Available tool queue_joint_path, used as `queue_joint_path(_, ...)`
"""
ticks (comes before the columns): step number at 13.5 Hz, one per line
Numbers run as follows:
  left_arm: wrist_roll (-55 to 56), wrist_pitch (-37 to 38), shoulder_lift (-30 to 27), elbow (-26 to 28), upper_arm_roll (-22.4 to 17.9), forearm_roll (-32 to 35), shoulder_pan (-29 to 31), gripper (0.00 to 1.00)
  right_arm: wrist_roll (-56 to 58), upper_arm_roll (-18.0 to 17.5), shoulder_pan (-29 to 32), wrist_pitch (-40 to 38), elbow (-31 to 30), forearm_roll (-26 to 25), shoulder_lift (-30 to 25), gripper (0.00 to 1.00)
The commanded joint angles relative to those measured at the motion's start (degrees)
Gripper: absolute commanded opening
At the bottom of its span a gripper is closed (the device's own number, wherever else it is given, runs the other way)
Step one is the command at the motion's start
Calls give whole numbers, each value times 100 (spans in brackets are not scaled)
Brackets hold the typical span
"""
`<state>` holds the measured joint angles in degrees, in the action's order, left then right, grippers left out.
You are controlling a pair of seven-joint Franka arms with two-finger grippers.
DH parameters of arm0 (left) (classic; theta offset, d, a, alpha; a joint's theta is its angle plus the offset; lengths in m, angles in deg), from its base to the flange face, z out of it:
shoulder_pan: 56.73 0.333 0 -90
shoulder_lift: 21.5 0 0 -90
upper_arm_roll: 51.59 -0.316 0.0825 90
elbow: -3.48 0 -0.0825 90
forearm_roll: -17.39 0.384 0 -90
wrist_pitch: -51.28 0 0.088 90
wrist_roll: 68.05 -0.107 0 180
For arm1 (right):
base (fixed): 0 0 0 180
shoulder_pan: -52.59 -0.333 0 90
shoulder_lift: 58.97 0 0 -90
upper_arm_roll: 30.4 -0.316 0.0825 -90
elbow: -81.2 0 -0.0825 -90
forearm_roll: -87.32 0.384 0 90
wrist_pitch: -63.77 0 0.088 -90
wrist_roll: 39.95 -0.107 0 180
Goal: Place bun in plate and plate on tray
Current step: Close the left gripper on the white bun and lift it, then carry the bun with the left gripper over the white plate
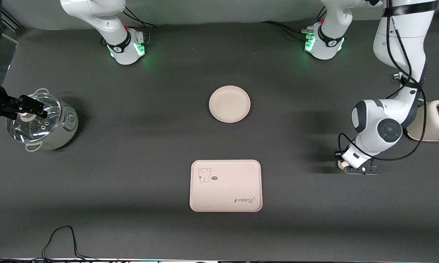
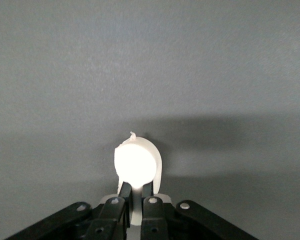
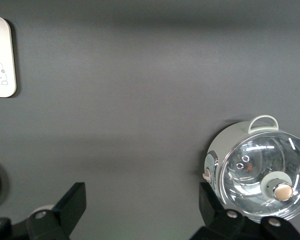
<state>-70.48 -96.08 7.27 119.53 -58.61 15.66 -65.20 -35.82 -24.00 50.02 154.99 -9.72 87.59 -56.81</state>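
Observation:
The bun will be released by my left gripper, which will set it free in the middle of the round cream plate [image 1: 227,104]. The bun is now held up above the table, off to the side of the plate.
The bun [image 2: 137,162], a small off-white lump, sits between the fingers of my left gripper [image 2: 136,189], which is shut on it. In the front view this gripper [image 1: 355,170] is low at the table toward the left arm's end, with the bun [image 1: 340,165] peeking out beside it. The round cream plate [image 1: 229,103] lies empty at the table's middle. The cream-pink tray [image 1: 225,185] lies empty, nearer to the front camera than the plate. My right gripper [image 1: 31,106] is open and empty over the pot; its wrist view [image 3: 140,202] shows bare mat between the fingers.
A pale green pot [image 1: 44,122] with a glass lid stands at the right arm's end, also in the right wrist view [image 3: 260,172]. A cream toaster [image 1: 436,120] stands at the left arm's end. A black cable [image 1: 60,237] lies near the front edge.

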Motion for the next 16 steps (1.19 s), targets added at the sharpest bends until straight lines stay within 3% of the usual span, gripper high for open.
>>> queue_joint_path(1,-196,678,-668,58,113,-82,-58,0,88,-8,20,1,-49,-62,-50,100)
queue_joint_path(4,-188,1821,-1608,41,411,-117,-58,0,88,-8,20,1,-49,-62,-50,100)
queue_joint_path(8,442,2843,-2436,58,1052,-741,-137,0,88,-8,20,1,-84,-62,-58,100)
queue_joint_path(10,1433,2871,-2595,76,1290,-741,-513,0,88,1,20,1,-84,-62,-58,100)
queue_joint_path(12,2505,2687,-2535,76,1318,-741,-1249,0,88,1,20,1,-84,-62,-58,100)
queue_joint_path(16,4037,1748,-2201,329,1318,-697,-2569,0,88,54,20,1,-84,-62,-58,100)
